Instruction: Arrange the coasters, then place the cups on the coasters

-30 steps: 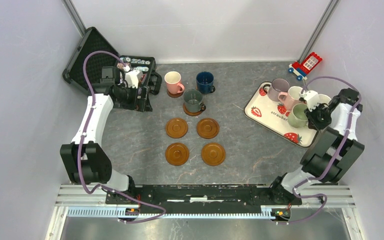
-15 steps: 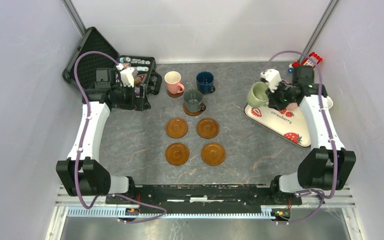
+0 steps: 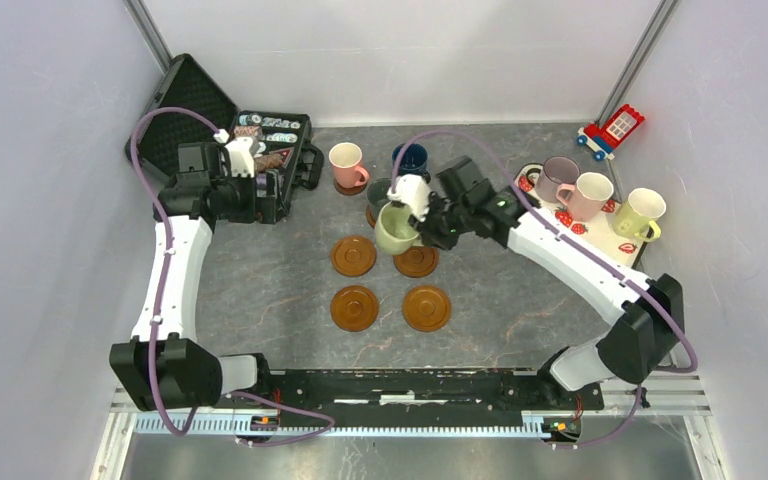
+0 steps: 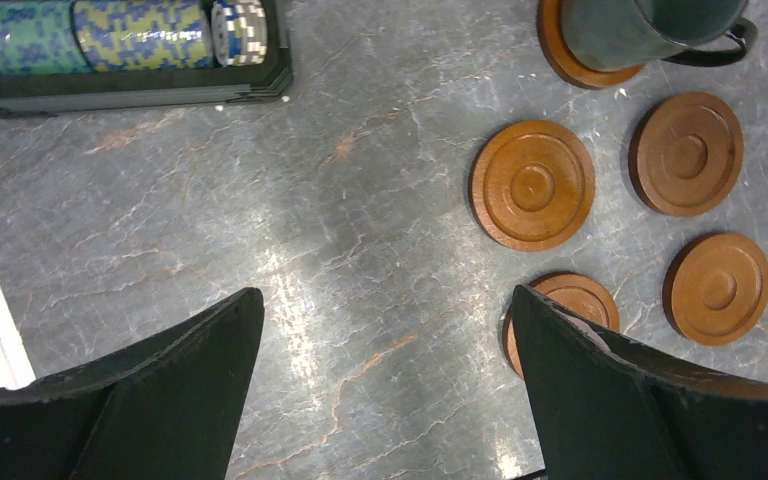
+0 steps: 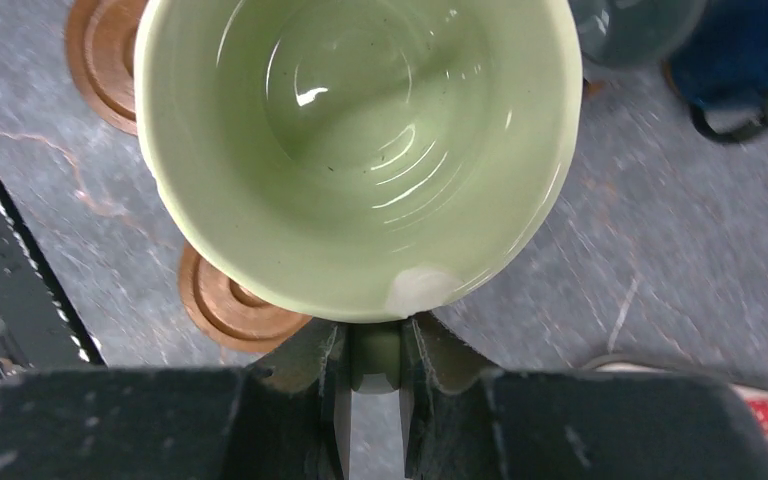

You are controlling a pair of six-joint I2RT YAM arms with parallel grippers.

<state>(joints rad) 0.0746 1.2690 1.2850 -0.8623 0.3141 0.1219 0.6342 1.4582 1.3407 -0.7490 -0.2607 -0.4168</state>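
My right gripper is going to set the light green cup down on the bare coaster point(image 3: 352, 254) nearest the pink cup.
My right gripper point(image 3: 418, 222) is shut on the handle of the light green cup point(image 3: 396, 231), holding it upright high above the table, by the upper coasters point(image 3: 421, 265). In the right wrist view the handle sits pinched between the fingers point(image 5: 430, 350), and another coaster point(image 5: 228, 305) shows partly below the cup point(image 5: 360, 140). Three more coasters point(image 3: 353, 256) point(image 3: 354, 307) point(image 3: 426, 308) lie bare. The pink cup point(image 3: 346, 163), the navy cup point(image 3: 410, 156) and the dark grey-green cup point(image 4: 650, 28) each stand on a coaster. My left gripper point(image 4: 385, 300) hangs open over bare table at the left.
A white strawberry tray point(image 3: 628, 247) at the right carries a mauve cup point(image 3: 560, 174), a pale pink cup point(image 3: 591, 192) and a cream-yellow cup point(image 3: 641, 212). An open black case point(image 3: 185, 110) of poker chips point(image 4: 140, 30) lies at the back left. A toy block vehicle point(image 3: 612, 130) sits at the back right.
The right arm lifted the light green cup off the tray and swung it left across the table to above the coasters. The left arm shifted slightly left, its gripper still open.
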